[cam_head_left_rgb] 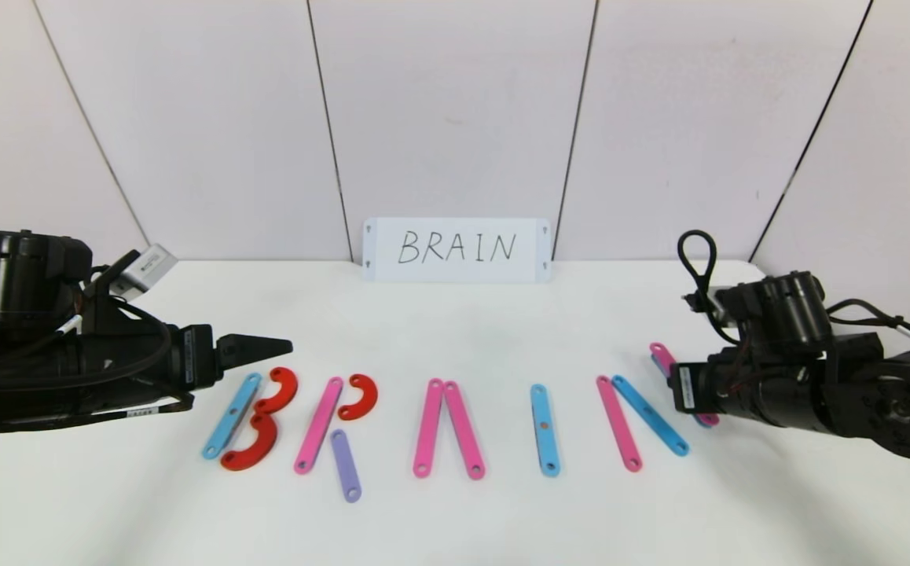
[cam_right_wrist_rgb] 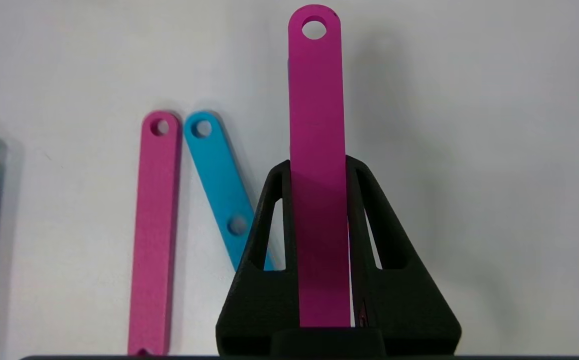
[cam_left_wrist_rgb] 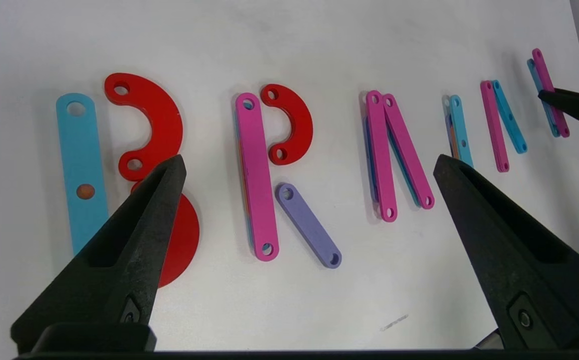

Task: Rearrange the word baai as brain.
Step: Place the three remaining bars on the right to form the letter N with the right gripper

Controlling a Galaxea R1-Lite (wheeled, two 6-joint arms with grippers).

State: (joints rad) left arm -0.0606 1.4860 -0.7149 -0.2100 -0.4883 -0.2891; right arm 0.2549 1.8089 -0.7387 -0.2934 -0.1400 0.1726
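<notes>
Next, my right gripper puts the pink bar, now held beside the letters, down next to the blue bar of the unfinished N (cam_head_left_rgb: 680, 412) (cam_right_wrist_rgb: 321, 228), with their near ends touching.
Flat holed pieces spell five letters on the white table (cam_head_left_rgb: 455, 519). A blue bar (cam_head_left_rgb: 231, 417) and two red curves (cam_head_left_rgb: 278, 389) make the B. A pink bar (cam_head_left_rgb: 319, 424), a red curve (cam_head_left_rgb: 361, 395) and a short purple bar (cam_head_left_rgb: 345, 465) make the R. Two pink bars (cam_head_left_rgb: 428, 427) lean together, then a single blue bar (cam_head_left_rgb: 544, 429). A pink bar (cam_head_left_rgb: 618, 423) and a blue bar (cam_head_left_rgb: 650, 415) meet at the top, starting the N. My right gripper (cam_right_wrist_rgb: 319, 165) is shut on another pink bar (cam_right_wrist_rgb: 315, 75) beside them. My left gripper (cam_left_wrist_rgb: 308, 162) hangs open near the B, holding nothing.
A white card (cam_head_left_rgb: 456, 249) with handwritten BRAIN leans on the back wall. A blue edge (cam_left_wrist_rgb: 533, 67) shows under the held pink bar. The right gripper's finger (cam_left_wrist_rgb: 569, 105) also shows in the left wrist view. Bare table lies in front of the letters.
</notes>
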